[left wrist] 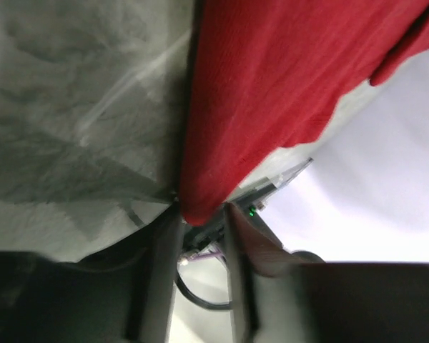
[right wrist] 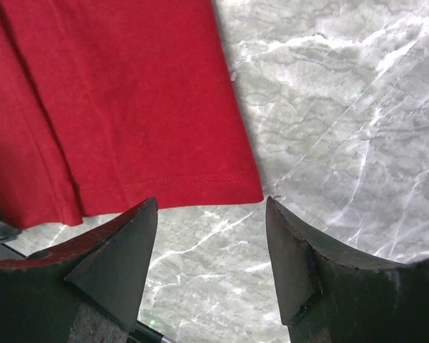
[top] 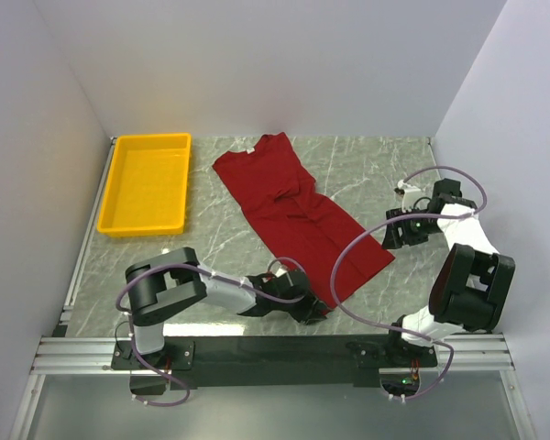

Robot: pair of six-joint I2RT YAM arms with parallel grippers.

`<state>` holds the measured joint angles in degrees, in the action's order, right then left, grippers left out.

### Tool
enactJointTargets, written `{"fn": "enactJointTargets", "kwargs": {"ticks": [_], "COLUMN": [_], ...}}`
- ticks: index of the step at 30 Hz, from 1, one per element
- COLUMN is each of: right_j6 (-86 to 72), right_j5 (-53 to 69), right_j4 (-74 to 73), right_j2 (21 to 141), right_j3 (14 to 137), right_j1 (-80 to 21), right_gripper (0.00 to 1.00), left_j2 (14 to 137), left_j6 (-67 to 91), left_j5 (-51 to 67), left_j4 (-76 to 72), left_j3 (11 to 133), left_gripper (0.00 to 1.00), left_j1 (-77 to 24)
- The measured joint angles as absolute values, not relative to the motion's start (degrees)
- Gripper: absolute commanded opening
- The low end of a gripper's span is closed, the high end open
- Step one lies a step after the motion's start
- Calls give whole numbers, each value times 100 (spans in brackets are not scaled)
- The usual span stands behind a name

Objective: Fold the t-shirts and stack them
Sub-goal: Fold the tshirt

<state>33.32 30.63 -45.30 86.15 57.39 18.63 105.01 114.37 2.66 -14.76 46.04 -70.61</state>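
The t-shirt's near corner sits shallow in my left fingers, so I need to open them and retake that corner (top: 334, 303) before my left gripper pulls the t-shirt toward my base.
The dark red t-shirt (top: 293, 215) lies diagonally across the marble table, neck toward the back and hem toward the front right. My left gripper (top: 313, 310) is low at its near corner. In the left wrist view that corner of the t-shirt (left wrist: 272, 86) pokes between the tips of the left gripper (left wrist: 200, 211), whose jaws stand narrowly apart with a gap behind the cloth. My right gripper (top: 396, 229) hovers at the hem's right corner. In the right wrist view the t-shirt (right wrist: 114, 107) ends just ahead of the right gripper (right wrist: 211, 204), which is open over bare marble.
A yellow plastic tray (top: 151, 137) stands at the back left of the table. White walls close in the table on three sides. The metal mounting rail (top: 275, 353) with both arm bases runs along the near edge.
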Motion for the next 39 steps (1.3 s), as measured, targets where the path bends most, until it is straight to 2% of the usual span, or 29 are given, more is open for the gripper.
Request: {"fn": "enactJointTargets", "kwargs": {"ticks": [4,9,14,17,19,28,39], "right_j6": [3420,3575,3730,3830,3868,3905,3907], "right_j5": [3127,3203,3273,3301,3330,3457,3489], "right_j4": [-4617,-4768,-4915,-4967,-4995,-5063,-5061], "right_j2": [8449,8324,8315,8315,8315,8320,8350], "right_j3": [5734,5730,5730,5730,5730,5730,5730], "right_j1": [1887,2027,2176,2244,2268,2292,2294], "right_gripper": [68,68,68,68,68,68,68], "left_j2": [10641,10742,10763,10763,10733,10309,10409], "left_j6": [11498,11513,11518,11520,11526,11544,11568], "left_j5": [148,25,-226,-427,-554,-755,-735], "left_j4": [-1304,-1076,-679,-384,-244,209,215], "left_j3": [4794,5022,5277,5452,5529,5234,5330], "left_gripper": [25,25,32,44,48,48,46], "left_j1": [-7153,-7205,-7308,-7382,-7435,-7546,-7474]}}
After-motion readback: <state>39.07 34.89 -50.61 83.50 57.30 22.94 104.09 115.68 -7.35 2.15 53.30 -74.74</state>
